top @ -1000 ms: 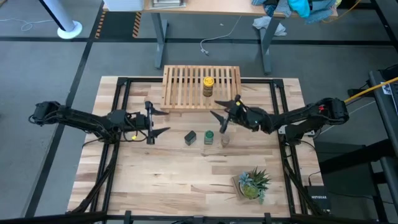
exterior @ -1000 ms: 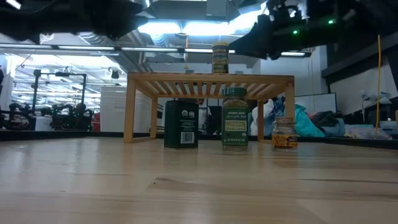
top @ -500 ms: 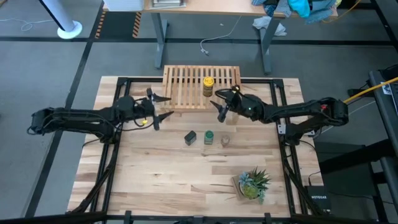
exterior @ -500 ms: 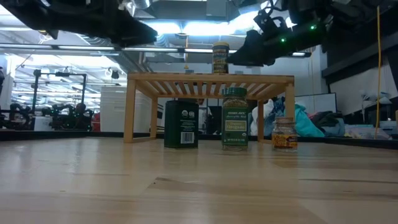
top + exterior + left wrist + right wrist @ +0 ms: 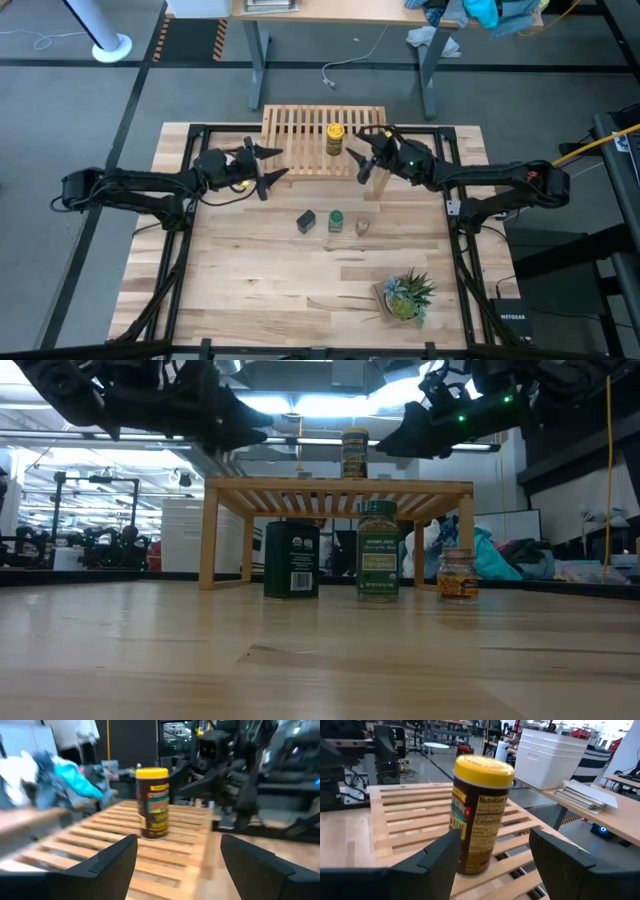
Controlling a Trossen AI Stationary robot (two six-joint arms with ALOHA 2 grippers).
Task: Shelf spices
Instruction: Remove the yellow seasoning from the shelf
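The robot's left gripper needs to close around the dark body (image 5: 333, 147) (image 5: 154, 811) of the yellow-lidded jar on the shelf, below that jar's yellow lid.
The yellow-lidded jar (image 5: 335, 138) stands upright on the light-wood shelf's slats (image 5: 300, 140) near the far edge. The black tin (image 5: 307, 221), the green-lidded jar (image 5: 336, 220) and the tiny clear jar (image 5: 362, 227) stand in a row on the tabletop in front of the shelf. My left gripper (image 5: 272, 165) hovers open at the shelf's left front corner, pointing level toward the yellow-lidded jar (image 5: 152, 802). My right gripper (image 5: 363, 155) hovers open just right of that jar (image 5: 480, 815), which stands ahead of its fingers, apart from them.
A small potted green plant (image 5: 405, 295) sits near the table's front right. In the low view the tin (image 5: 291, 559), green-lidded jar (image 5: 378, 550) and tiny jar (image 5: 457, 574) stand before the shelf's legs (image 5: 208, 535). Bare tabletop lies at the near left.
Both grippers have moved toward the table's far edge, up to the shelf. The left one has also swung toward the right and now points at the yellow-lidded jar. The right one has risen slightly and come beside that jar. The jars and tin have kept still.
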